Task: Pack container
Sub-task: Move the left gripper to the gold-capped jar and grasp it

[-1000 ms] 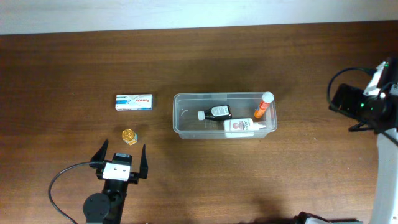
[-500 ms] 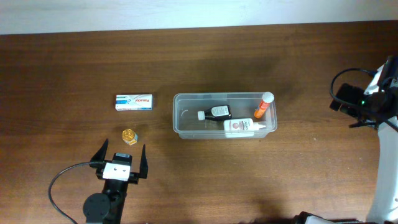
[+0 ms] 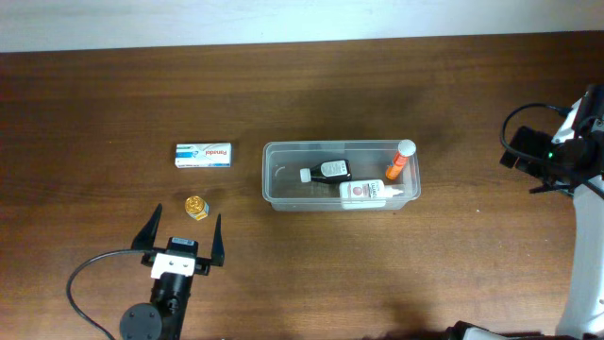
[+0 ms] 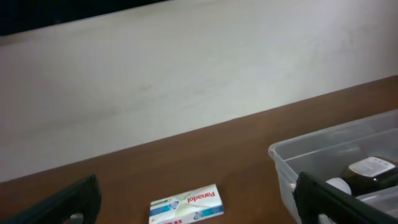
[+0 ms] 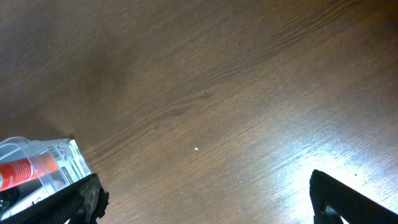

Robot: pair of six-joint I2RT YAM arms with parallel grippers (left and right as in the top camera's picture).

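Observation:
I will close my left gripper on the sides of the small gold-capped jar (image 3: 196, 209), the one that is nearer the front than the white Panadol box.
The container (image 3: 283, 148), a clear shallow tub, stands mid-table and holds a dark bottle (image 3: 328, 171), a white bottle (image 3: 370, 192) and an orange tube (image 3: 399, 161). A white Panadol box (image 3: 204, 155) lies to its left, and a small gold-capped jar (image 3: 196, 207) sits nearer the front. My left gripper (image 3: 182, 231) is open and empty just in front of the jar. In the left wrist view (image 4: 199, 218) the box (image 4: 186, 203) lies between its fingers and the container (image 4: 311, 146) is at the right. My right gripper (image 3: 521, 156) is open and empty at the far right (image 5: 205, 202).
The right wrist view shows bare wood with glare and the container's corner (image 5: 59, 155) with the orange tube (image 5: 18, 172) at the left. A black cable (image 3: 90, 274) loops beside the left arm. A pale wall runs along the table's far edge.
My right arm lowered slightly and barely moved sideways. My left gripper rose slightly. The objects have not moved.

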